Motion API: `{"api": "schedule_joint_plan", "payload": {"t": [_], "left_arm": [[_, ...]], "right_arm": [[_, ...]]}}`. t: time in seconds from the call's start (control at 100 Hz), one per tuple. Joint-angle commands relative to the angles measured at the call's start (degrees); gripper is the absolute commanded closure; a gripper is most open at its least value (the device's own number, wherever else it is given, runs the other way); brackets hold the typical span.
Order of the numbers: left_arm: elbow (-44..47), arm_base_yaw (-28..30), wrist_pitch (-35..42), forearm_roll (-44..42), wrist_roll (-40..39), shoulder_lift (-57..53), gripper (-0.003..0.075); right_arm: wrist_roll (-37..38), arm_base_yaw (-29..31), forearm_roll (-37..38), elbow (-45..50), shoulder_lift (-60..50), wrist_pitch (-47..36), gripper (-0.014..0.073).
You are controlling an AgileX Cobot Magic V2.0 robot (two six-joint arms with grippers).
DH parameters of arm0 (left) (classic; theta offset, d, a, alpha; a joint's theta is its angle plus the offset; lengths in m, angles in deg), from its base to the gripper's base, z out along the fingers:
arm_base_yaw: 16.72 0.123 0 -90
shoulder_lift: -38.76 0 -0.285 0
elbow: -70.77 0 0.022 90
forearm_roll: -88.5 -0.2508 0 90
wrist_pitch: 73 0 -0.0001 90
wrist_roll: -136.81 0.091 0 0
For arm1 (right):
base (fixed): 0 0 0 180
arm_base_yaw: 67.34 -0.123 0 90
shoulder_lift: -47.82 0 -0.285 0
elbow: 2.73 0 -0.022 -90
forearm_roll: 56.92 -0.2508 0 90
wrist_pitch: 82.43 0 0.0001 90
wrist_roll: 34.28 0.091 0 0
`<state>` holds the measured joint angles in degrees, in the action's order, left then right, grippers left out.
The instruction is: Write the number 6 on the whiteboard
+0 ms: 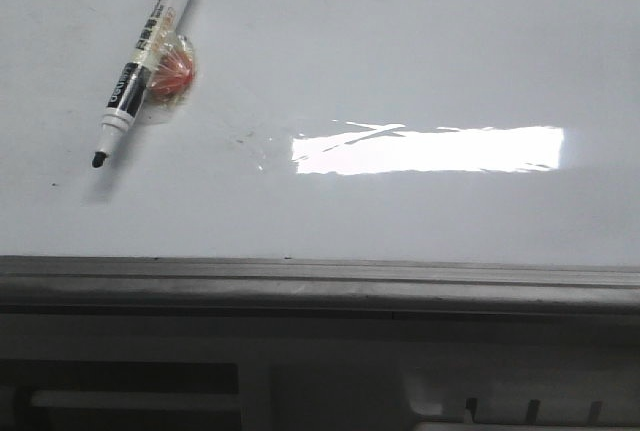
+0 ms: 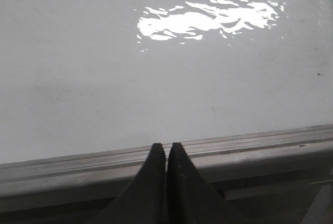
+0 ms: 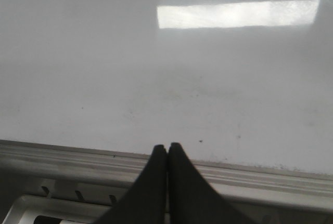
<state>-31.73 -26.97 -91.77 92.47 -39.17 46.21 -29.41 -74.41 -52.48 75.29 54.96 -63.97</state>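
Observation:
My left gripper moves to the marker next. It should then close on its black label [image 1: 128, 89], near the marker's uncapped tip.
The whiteboard [image 1: 400, 61] fills the front view, glossy white with a bright glare patch, edged by a grey metal frame strip [image 1: 320, 273] at the front. No number 6 shows on it. A black-and-white marker [image 1: 145, 59] lies uncapped at the board's far left, tip toward the front, resting against a small red object in clear wrap [image 1: 172, 73]. My left gripper [image 2: 166, 147] is shut and empty over the frame strip [image 2: 250, 146]. My right gripper [image 3: 167, 147] is shut and empty over the frame strip [image 3: 62, 156]. Neither gripper shows in the front view.
Small dark specks dot the whiteboard [image 3: 208, 94] in the right wrist view. Below the frame strip a grey ledge [image 1: 320, 351] and white slotted structure [image 1: 520, 406] run along the front.

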Motion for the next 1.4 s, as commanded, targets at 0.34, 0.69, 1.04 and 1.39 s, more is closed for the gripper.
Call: {"api": "schedule_joint_plan", "payload": {"t": [0.34, 0.69, 1.04, 1.39], "left_arm": [[2.52, 0.23, 3.77, 0.31, -0.36, -1.62, 0.0739], [2.52, 0.23, 3.77, 0.31, -0.36, -1.62, 0.0739], [2.52, 0.23, 3.77, -0.21, -0.36, -1.62, 0.0739], [2.52, 0.23, 9.23, 8.98, -0.36, -1.62, 0.0739]], "right_arm": [[0.11, 0.23, 0.0, 1.54, -1.08, -1.04, 0.0648], [0.11, 0.23, 0.0, 1.54, -1.08, -1.04, 0.0647], [0.11, 0.23, 0.0, 1.54, -1.08, -1.62, 0.0648], [0.11, 0.23, -3.02, 1.54, -1.08, -11.49, 0.0647]]}}
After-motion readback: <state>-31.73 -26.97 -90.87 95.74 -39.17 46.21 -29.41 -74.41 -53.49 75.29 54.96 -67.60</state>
